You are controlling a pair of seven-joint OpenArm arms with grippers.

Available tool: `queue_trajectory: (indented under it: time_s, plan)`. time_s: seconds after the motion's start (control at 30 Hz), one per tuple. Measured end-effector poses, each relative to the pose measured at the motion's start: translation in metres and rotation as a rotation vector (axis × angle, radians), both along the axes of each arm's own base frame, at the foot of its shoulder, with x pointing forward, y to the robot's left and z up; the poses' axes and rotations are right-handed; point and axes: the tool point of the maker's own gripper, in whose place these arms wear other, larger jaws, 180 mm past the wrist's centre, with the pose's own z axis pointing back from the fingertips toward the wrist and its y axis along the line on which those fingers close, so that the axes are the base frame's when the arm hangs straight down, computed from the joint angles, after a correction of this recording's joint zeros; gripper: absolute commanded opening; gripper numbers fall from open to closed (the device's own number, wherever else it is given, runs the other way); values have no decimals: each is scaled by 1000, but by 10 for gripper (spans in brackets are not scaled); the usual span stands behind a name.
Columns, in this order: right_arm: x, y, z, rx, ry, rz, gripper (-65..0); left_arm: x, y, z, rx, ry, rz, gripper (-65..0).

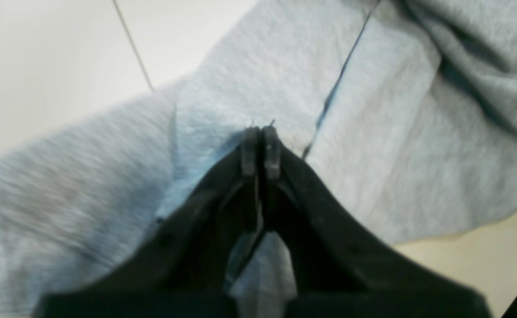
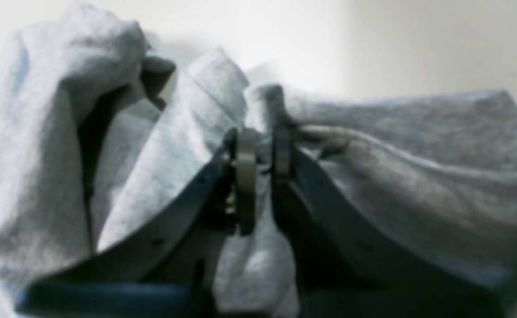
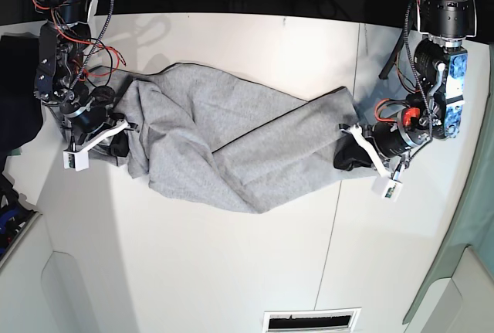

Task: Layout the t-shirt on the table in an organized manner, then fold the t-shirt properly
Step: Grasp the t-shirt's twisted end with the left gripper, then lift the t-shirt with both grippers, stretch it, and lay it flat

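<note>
Next, I let go of the t-shirt's end with my left gripper on the white table (image 3: 391, 184), beyond the front-to-back seam and away from the dark cloth.
The light grey t-shirt (image 3: 216, 136) lies bunched and stretched in a long band across the white table (image 3: 231, 271). No lettering shows. My right gripper (image 3: 122, 127) is at the shirt's left end in the base view. In the right wrist view it (image 2: 262, 148) is shut on a fold of the shirt (image 2: 417, 145). My left gripper (image 3: 345, 138) is at the shirt's right end. In the left wrist view it (image 1: 260, 134) is shut, with shirt cloth (image 1: 108, 176) pinched between the jaws just above the table (image 1: 42, 53).
A thin dark seam (image 1: 132, 44) runs front to back on the table. A dark cloth (image 3: 15, 101) lies off the table's left edge. A vent (image 3: 309, 321) sits at the front edge. Cables hang behind both arms.
</note>
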Motion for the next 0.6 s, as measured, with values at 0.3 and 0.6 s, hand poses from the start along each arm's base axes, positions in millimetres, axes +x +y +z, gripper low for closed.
queue_trajectory:
  time_s: [0.3, 0.6]
  plan:
    - [2, 4, 14, 37, -35, 18, -650, 3, 16, 25, -5, -48, -20, -650]
    - [16, 7, 69, 23, -115, 70, -650, -4, 34, 41, -17, -60, -14, -650]
